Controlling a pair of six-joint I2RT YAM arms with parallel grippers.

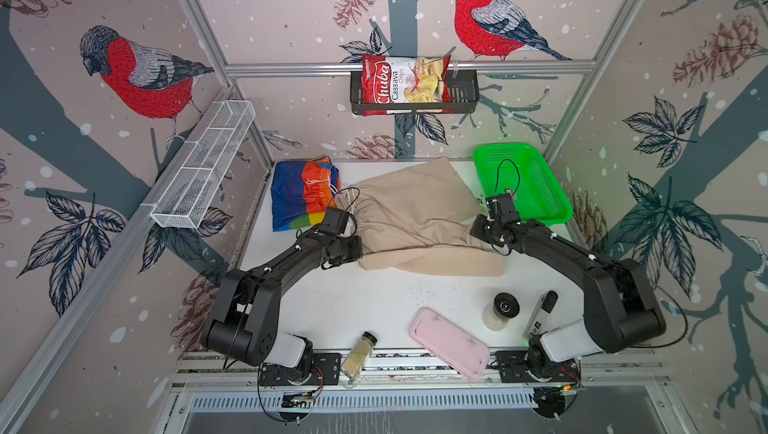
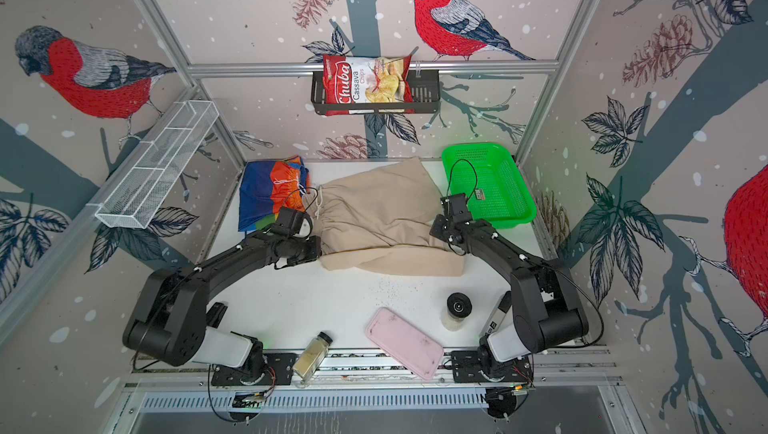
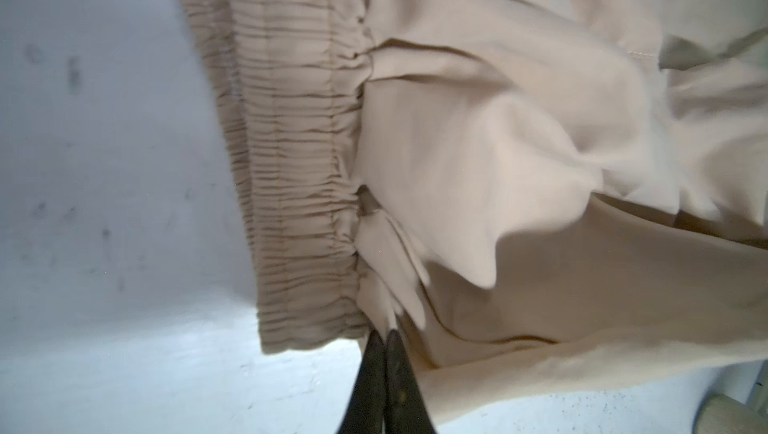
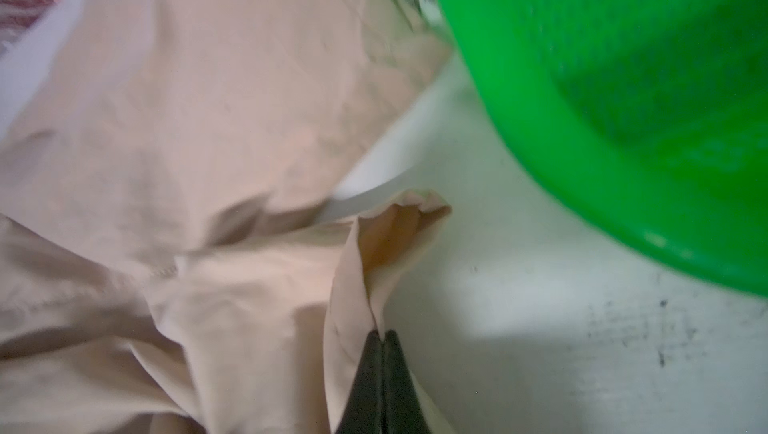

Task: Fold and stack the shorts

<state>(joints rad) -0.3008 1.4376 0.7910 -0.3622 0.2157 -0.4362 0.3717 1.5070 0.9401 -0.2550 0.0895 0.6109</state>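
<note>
The beige shorts' under layer sticks out past the top layer in the robot's right gripper, so the robot should lay the top layer back and take hem and waistband corners (image 3: 310,330).
The beige shorts (image 1: 415,219) (image 2: 374,215) lie spread across the middle of the white table, gathered waistband (image 3: 291,153) to the left. My left gripper (image 3: 384,334) (image 1: 358,247) (image 2: 318,247) is shut on a pinch of beige cloth at the waistband's near corner. My right gripper (image 4: 382,334) (image 1: 478,229) (image 2: 434,227) is shut on a raised fold at the beige shorts' (image 4: 187,120) right edge, close to the green basket. The rainbow shorts (image 1: 297,197) (image 2: 266,195) lie bunched at the back left, apart from both grippers.
A green mesh basket (image 1: 536,161) (image 4: 623,78) stands at the back right. Along the front lie a pink tray (image 1: 451,342), a spice jar (image 1: 358,353), a black-lidded jar (image 1: 502,310) and a marker (image 1: 540,313). A chips bag (image 1: 403,80) sits in a wall basket; a white wire shelf (image 1: 203,165) hangs left.
</note>
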